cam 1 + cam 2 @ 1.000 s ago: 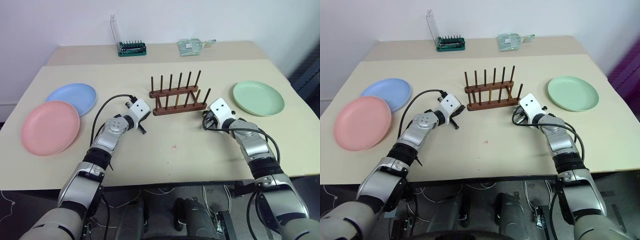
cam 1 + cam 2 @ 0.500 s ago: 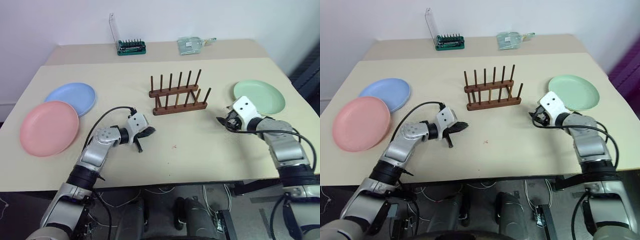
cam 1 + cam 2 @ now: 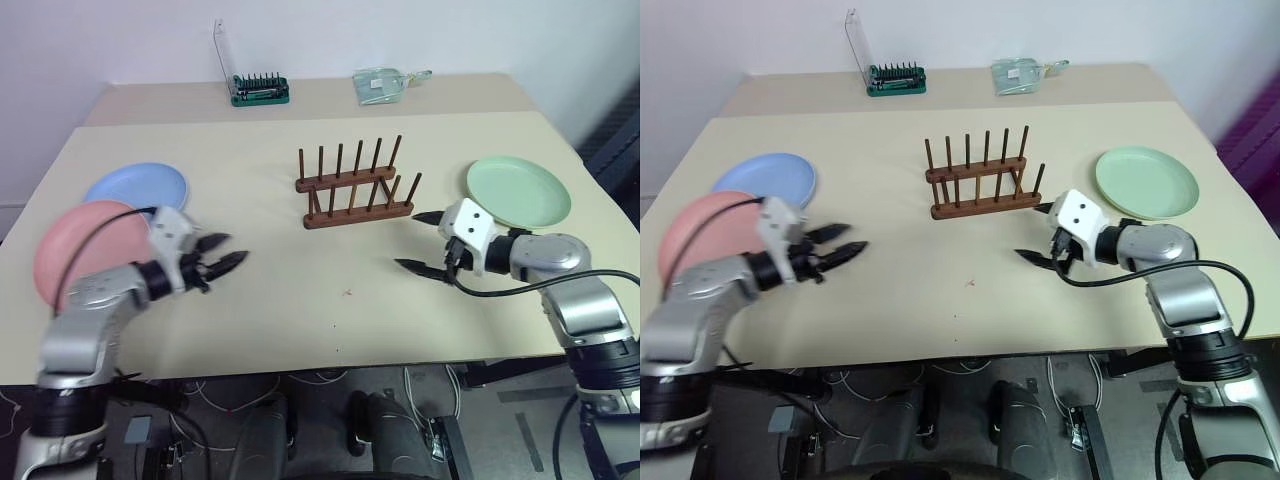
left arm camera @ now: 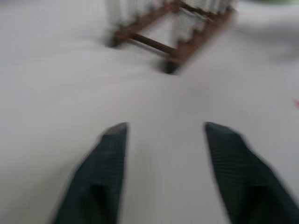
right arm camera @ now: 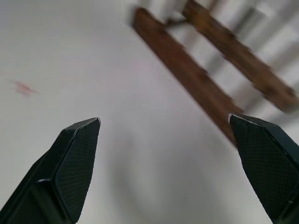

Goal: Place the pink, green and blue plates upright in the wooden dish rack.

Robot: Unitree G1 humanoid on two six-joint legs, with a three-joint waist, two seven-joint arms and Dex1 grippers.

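Note:
Next, my left gripper goes to the pink plate's near outer rim [image 3: 43, 293], on the side away from the dish rack, and closes there.
The pink plate [image 3: 70, 255] lies flat at the table's left, its near side hidden behind my left arm. The blue plate [image 3: 135, 186] lies flat just behind it. At the right lies the green plate [image 3: 518, 192]. The wooden dish rack [image 3: 355, 190] stands empty at the centre, and its base rails show in the left wrist view [image 4: 168, 35] and the right wrist view [image 5: 205, 74]. My left gripper [image 3: 232, 249] is open and empty, just right of the pink plate. My right gripper [image 3: 409, 240] is wide open and empty, between rack and green plate.
A green bit holder with a raised clear lid [image 3: 260, 90] and a clear packet [image 3: 385, 87] sit on the far table behind the rack. A small red mark [image 3: 348, 293] is on the tabletop in front of the rack.
Both grippers have gone from shut to open. My left arm has swung left and back, away from the rack toward the pink plate. My right hand has drawn back, risen and turned leftward.

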